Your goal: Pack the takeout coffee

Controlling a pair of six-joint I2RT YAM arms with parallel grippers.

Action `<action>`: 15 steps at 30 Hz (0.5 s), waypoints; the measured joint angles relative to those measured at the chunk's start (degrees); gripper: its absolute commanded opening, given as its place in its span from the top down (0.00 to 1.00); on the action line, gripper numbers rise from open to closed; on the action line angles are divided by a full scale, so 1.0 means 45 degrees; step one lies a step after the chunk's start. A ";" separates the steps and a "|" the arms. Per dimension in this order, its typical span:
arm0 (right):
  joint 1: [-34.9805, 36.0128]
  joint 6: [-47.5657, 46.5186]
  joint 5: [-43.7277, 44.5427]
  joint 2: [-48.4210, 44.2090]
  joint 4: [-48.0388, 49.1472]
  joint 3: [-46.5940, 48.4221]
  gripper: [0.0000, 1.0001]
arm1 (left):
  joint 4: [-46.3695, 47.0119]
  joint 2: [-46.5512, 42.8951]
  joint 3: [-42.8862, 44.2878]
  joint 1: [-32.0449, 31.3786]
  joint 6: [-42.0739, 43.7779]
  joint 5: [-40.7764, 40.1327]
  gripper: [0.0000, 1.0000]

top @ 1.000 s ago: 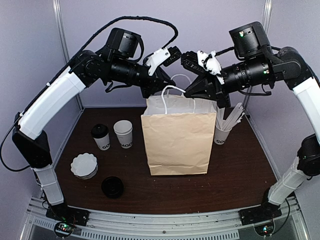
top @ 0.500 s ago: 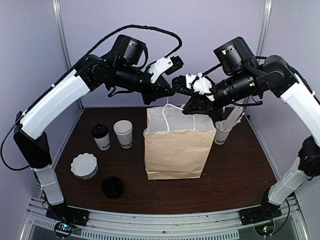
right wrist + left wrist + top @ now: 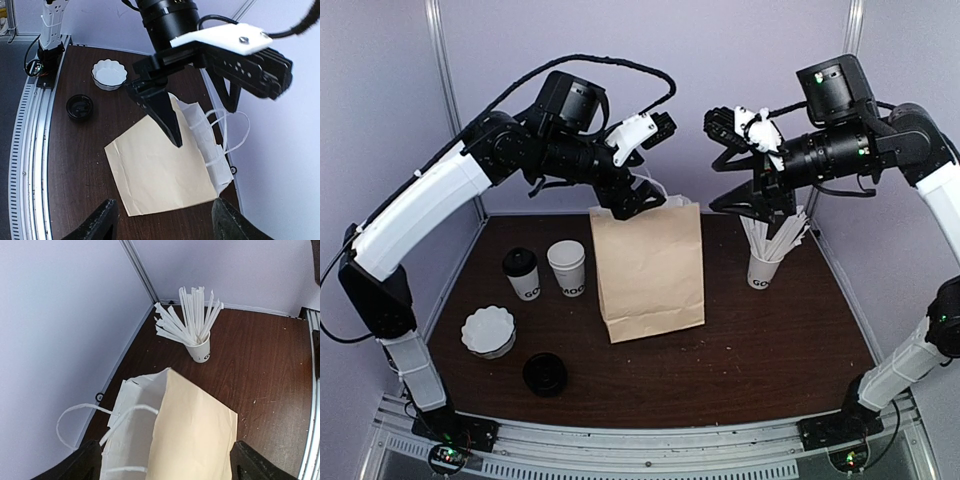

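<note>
My left gripper should close on the far-side rim (image 3: 599, 209) (image 3: 104, 459) of the brown paper bag, at the corner closest to the white cup that has its lid off.
The takeout coffee (image 3: 521, 273), a white cup with a black lid, stands at the left of the table, far from both grippers. A brown paper bag (image 3: 648, 265) with white handles sits mid-table, tipped back toward the rear wall. My left gripper (image 3: 640, 198) hovers open over the bag's top edge; in the left wrist view the bag (image 3: 200, 430) lies between its wide-spread fingertips (image 3: 167, 470), untouched. My right gripper (image 3: 750, 205) hangs open up and to the right of the bag, with nothing in it (image 3: 165, 220). From there the bag (image 3: 160, 170) shows below.
A lidless white cup (image 3: 566, 267) stands beside the takeout coffee. A white cup of white sticks (image 3: 767, 262) is at the back right, under the right gripper. A white fluted dish (image 3: 487, 331) and a loose black lid (image 3: 545, 373) lie front left.
Both grippers have opened and let go of the bag's handles. The right arm has pulled back to the right. The bag has shifted left and tipped back toward the wall.
</note>
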 measured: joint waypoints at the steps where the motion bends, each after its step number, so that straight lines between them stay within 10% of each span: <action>1: -0.0092 0.0044 -0.0010 -0.0175 0.0083 -0.0131 0.33 | 0.0034 -0.0180 -0.0209 0.0000 -0.0010 -0.0214 0.07; 15: -0.1651 0.0253 -0.0413 -0.2021 0.1175 -0.5333 0.33 | -0.0510 -0.2132 -0.2006 0.2608 -0.1195 0.1491 0.03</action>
